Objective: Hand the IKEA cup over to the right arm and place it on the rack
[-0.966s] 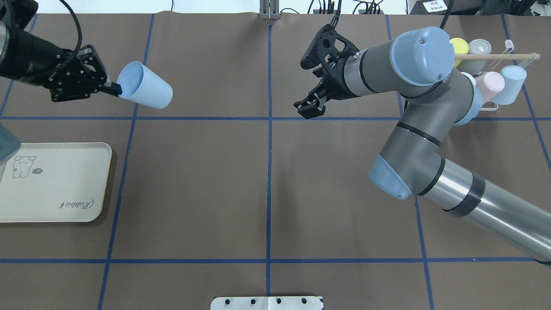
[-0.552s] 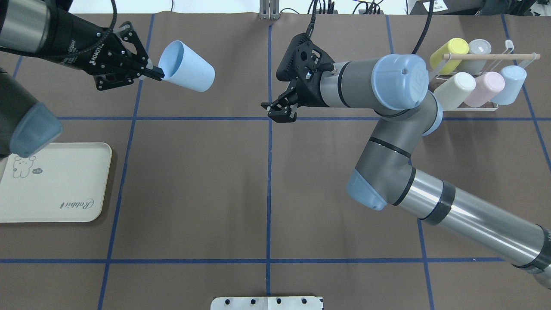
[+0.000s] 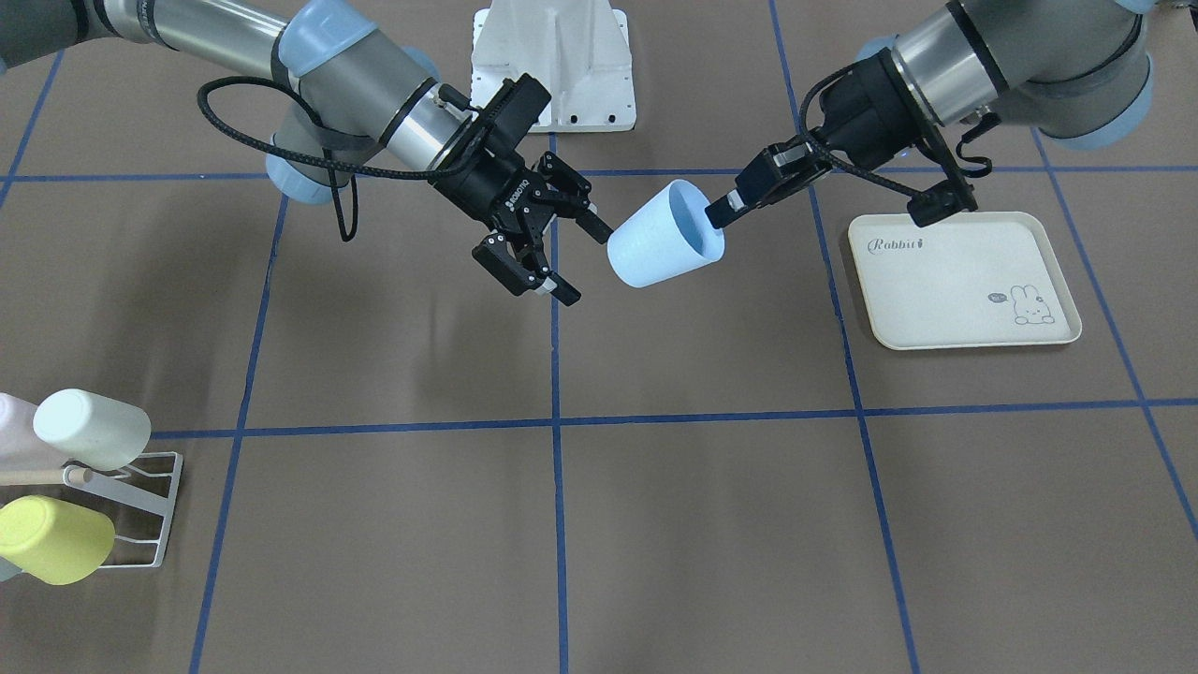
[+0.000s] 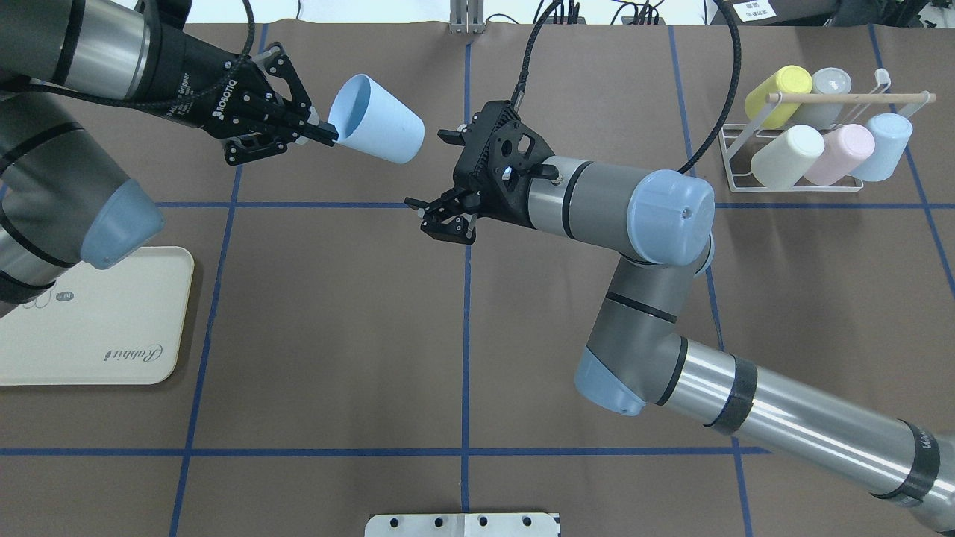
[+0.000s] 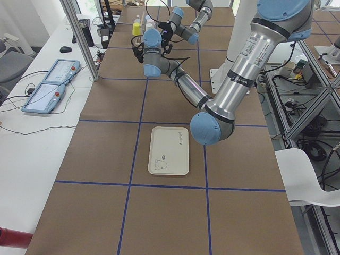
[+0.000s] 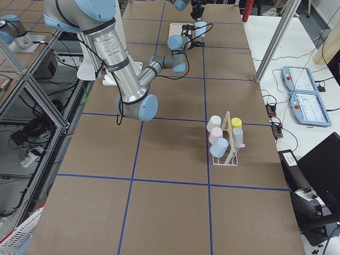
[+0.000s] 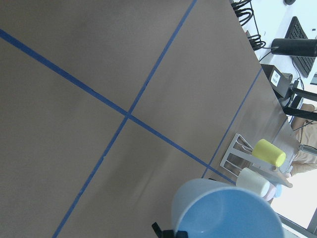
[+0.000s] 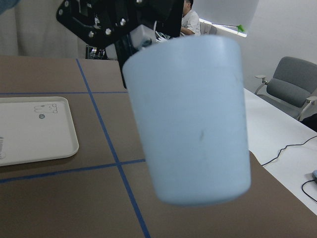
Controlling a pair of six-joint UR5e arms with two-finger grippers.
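Observation:
My left gripper should release the light-blue IKEA cup between the black fingers of my right gripper [image 3: 613, 214].
The light-blue IKEA cup [image 4: 380, 123] hangs in the air on its side, above the far middle of the table. My left gripper [image 4: 328, 136] is shut on its rim; in the front view the slim fingers [image 3: 725, 211] pinch the rim of the cup [image 3: 660, 248]. My right gripper [image 4: 431, 177], black and blocky, is open just right of the cup's base and apart from it [image 3: 580, 257]. The right wrist view shows the cup [image 8: 193, 119] close ahead. The white wire rack [image 4: 802, 186] with a wooden dowel [image 4: 850, 97] stands at the far right.
Several cups, yellow [image 4: 776, 93], grey, cream, pink and pale blue, hang on the rack. A cream rabbit-printed tray [image 4: 97, 335] lies at the left, partly under my left arm. A white base plate [image 4: 462, 524] sits at the near edge.
My left gripper has carried the cup rightward toward the table's middle. My right arm has swung left, away from the rack, so its open gripper is now close to the cup's base.

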